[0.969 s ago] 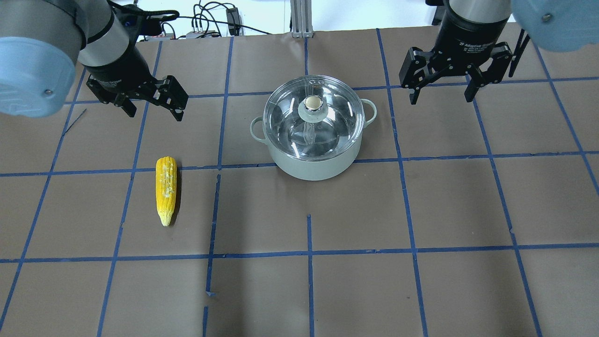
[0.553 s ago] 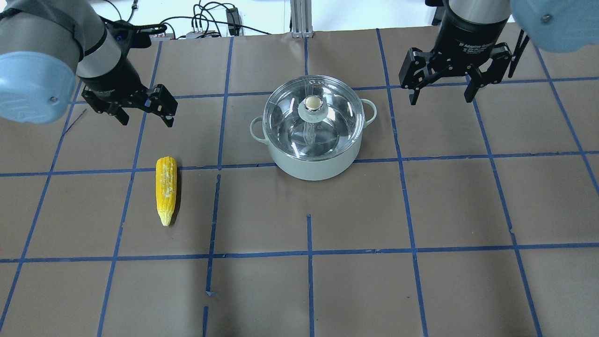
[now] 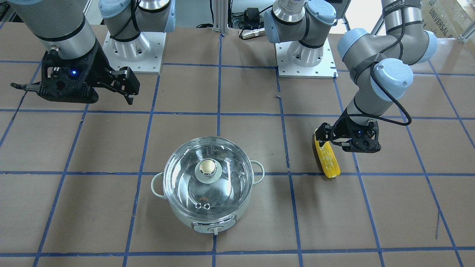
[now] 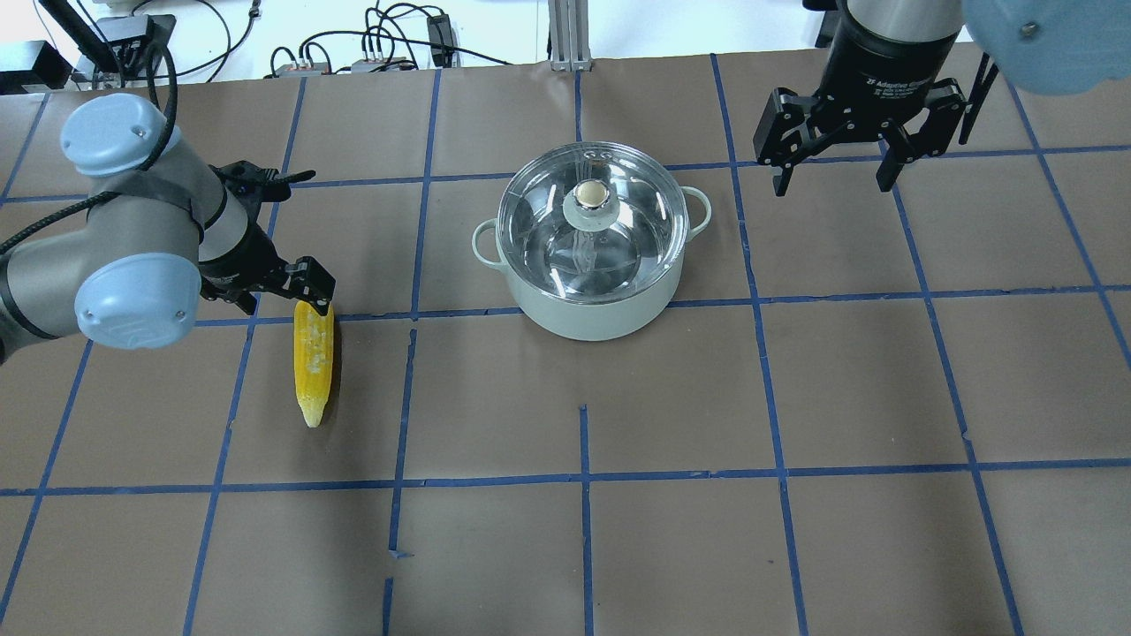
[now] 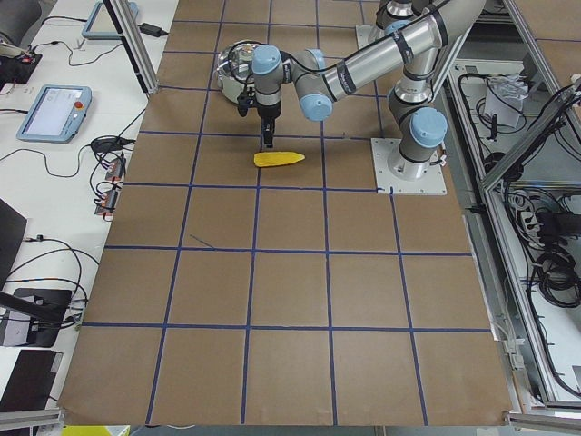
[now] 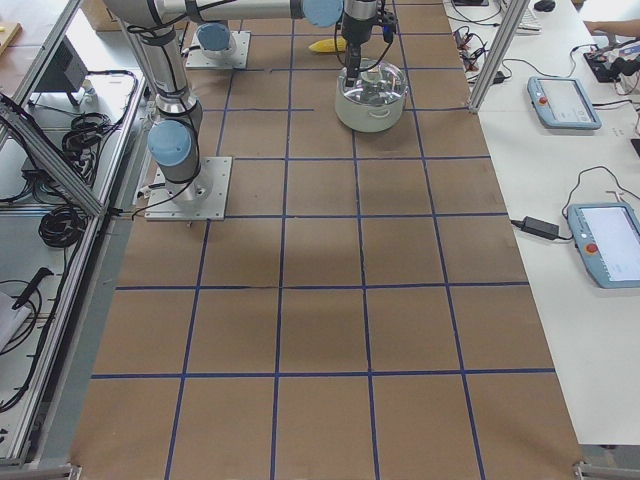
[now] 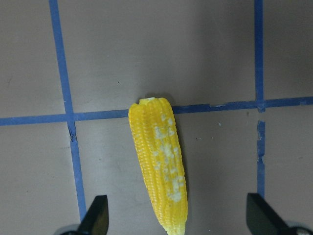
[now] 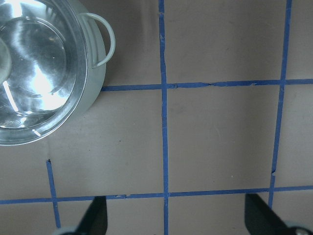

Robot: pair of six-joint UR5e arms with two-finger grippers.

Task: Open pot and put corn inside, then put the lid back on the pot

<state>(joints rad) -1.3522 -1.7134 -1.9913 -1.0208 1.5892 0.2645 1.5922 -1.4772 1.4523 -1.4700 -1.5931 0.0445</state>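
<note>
Next, my right gripper closes on the ball knob [image 3: 207, 167] at the centre of the clear glass lid to open the pot.
The pale mint pot [image 4: 592, 316] stands mid-table with the clear glass lid [image 4: 632, 234] on it; the lid's ball knob [image 4: 593, 193] is at its centre. The pot also shows in the front view [image 3: 207, 221] and at the right wrist view's left edge [image 8: 95, 73]. The yellow corn [image 4: 314, 371] lies on the table left of the pot. My left gripper [image 4: 281, 296] is open, above the corn's middle. In the left wrist view the corn [image 7: 159, 166] lies between the spread fingertips [image 7: 98, 218], untouched. My right gripper [image 4: 832, 177] is open and empty, up right of the pot.
The brown paper table [image 4: 848, 397] carries a grid of blue tape. Cables and a metal post [image 4: 565, 35] sit beyond its far edge. The two arm bases [image 3: 306, 55] stand on the robot's side. Tablets [image 6: 565, 100] lie on a side table.
My left arm has swung down and toward the corn; its open gripper went from beside the pot's left to just over the corn's middle. The right arm, pot, lid and corn have not moved.
</note>
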